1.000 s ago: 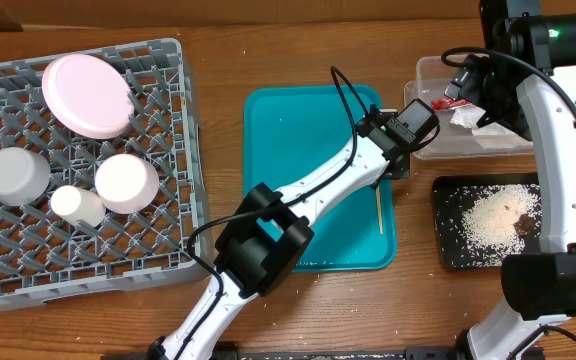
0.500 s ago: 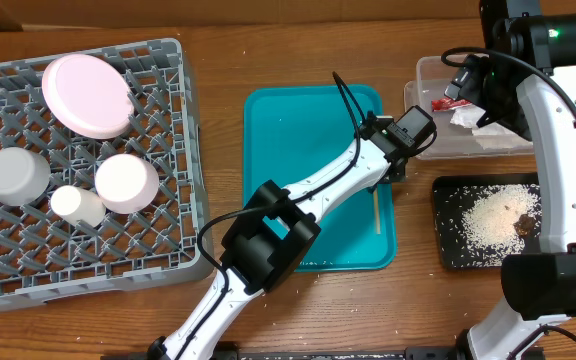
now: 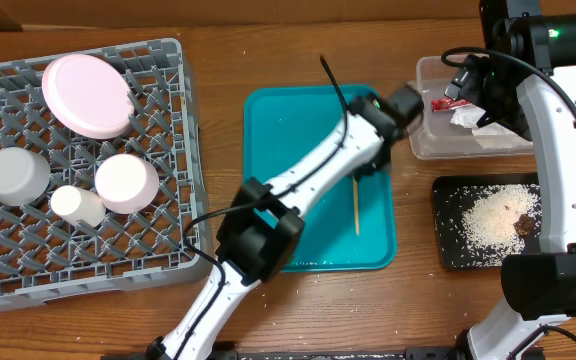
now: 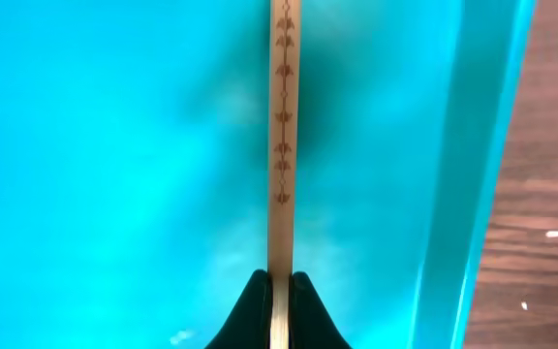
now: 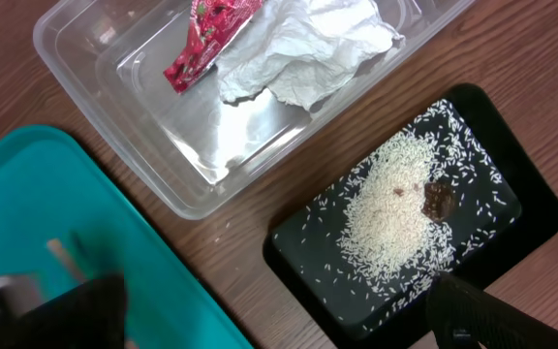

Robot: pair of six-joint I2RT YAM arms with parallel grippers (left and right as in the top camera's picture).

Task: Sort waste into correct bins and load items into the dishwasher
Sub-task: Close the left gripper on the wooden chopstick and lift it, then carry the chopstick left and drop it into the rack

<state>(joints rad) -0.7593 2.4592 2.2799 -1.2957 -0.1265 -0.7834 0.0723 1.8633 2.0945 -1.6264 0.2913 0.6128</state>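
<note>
The robot's left gripper should release the wooden chopstick inside the grey rack (image 3: 173, 148), along the rack's edge that faces the teal tray.
My left gripper (image 4: 279, 276) is shut on a thin wooden chopstick (image 4: 282, 116), held just over the teal tray (image 4: 114, 145). Overhead, the left gripper (image 3: 361, 172) pinches the chopstick (image 3: 356, 208) near its middle. The pink plate (image 3: 88, 95), grey bowl (image 3: 16, 175), white dish (image 3: 126, 182) and cup (image 3: 76, 205) sit in the grey rack (image 3: 173, 255). My right gripper (image 5: 279, 286) is open and empty, high over the clear tub (image 5: 95, 92), which holds the red wrapper (image 5: 206, 39) and napkin (image 5: 298, 48). Rice (image 5: 395, 213) and a brown scrap (image 5: 439, 201) lie in the black tray (image 5: 308, 252).
The teal tray (image 3: 288, 150) lies mid-table between the rack and the bins. Clear tub (image 3: 468, 145) is back right, with the black tray (image 3: 450, 250) in front of it. A few rice grains dot the wood beside the teal tray. My left arm crosses the tray diagonally.
The left gripper closed on the chopstick, and it moved slightly to the left. The chopstick shifted a little to the left on the teal tray. The right arm stayed still.
</note>
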